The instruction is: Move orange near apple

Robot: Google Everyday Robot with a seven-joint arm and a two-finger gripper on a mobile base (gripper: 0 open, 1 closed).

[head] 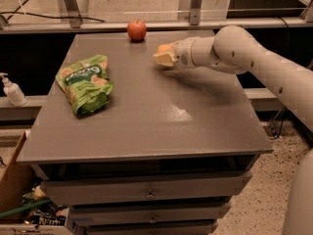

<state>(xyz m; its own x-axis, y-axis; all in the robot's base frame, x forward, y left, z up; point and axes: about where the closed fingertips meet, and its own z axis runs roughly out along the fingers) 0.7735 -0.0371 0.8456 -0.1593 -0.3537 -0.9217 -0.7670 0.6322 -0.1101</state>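
Next, my gripper lets go of the orange on the grey table, where it will sit close against the near side of the red apple (146, 41).
The red apple (137, 30) with a short stem stands at the far edge of the grey table (146, 121), left of centre. My gripper (164, 55) reaches in from the right on a white arm and is shut on the pale orange (164, 48), which peeks out above the fingers. It holds the orange a little above the table, to the right of the apple and somewhat nearer the camera, with a gap between the two. Most of the orange is hidden by the fingers.
A green snack bag (85, 83) lies on the table's left side. A white pump bottle (11, 90) stands on a lower ledge at the left. A metal frame post (194, 4) rises behind the table. Drawers (146, 192) are below.
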